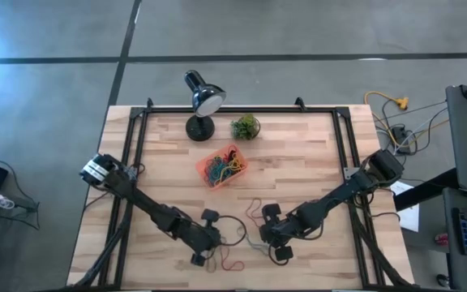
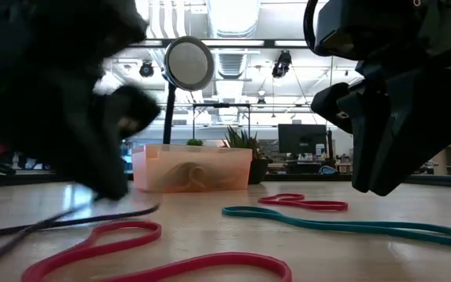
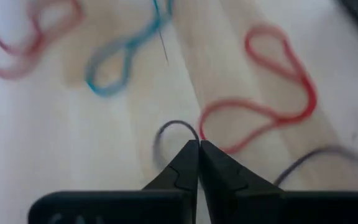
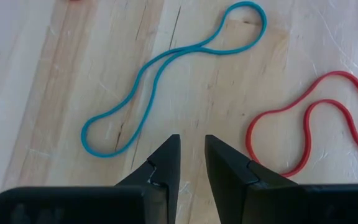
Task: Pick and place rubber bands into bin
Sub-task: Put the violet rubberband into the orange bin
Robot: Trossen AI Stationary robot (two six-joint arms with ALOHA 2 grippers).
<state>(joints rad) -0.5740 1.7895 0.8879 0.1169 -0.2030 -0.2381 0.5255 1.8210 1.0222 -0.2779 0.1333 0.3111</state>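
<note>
My left gripper is going to drop the violet rubber band on the teal rubber bands inside the orange-red bin (image 1: 216, 169).
The orange-red bin (image 1: 221, 166) stands mid-table and holds several coloured rubber bands. More bands lie loose on the wood near the front: a teal one (image 4: 166, 74), a red one (image 4: 303, 134) and another red one (image 3: 272, 93). My left gripper (image 3: 199, 144) is shut at the front of the table, left of centre, its tips meeting the violet band. My right gripper (image 4: 192, 144) hangs just right of it with a narrow gap between its fingers and nothing in it. The teal band lies just beyond its tips. My left gripper has its two fingertips closed together where the violet band's small loop (image 3: 191, 129) runs into them. The fingers slant down from the table's left and far side. The rest of the band (image 3: 328, 154) trails past the fingers; whether it lies on the wood, I cannot tell.
A black desk lamp (image 1: 201, 101) and a small green plant (image 1: 246, 126) stand behind the bin at the far edge. Black rails (image 1: 140, 138) run along both sides of the table. Bare wood lies between the bin and the two grippers.
</note>
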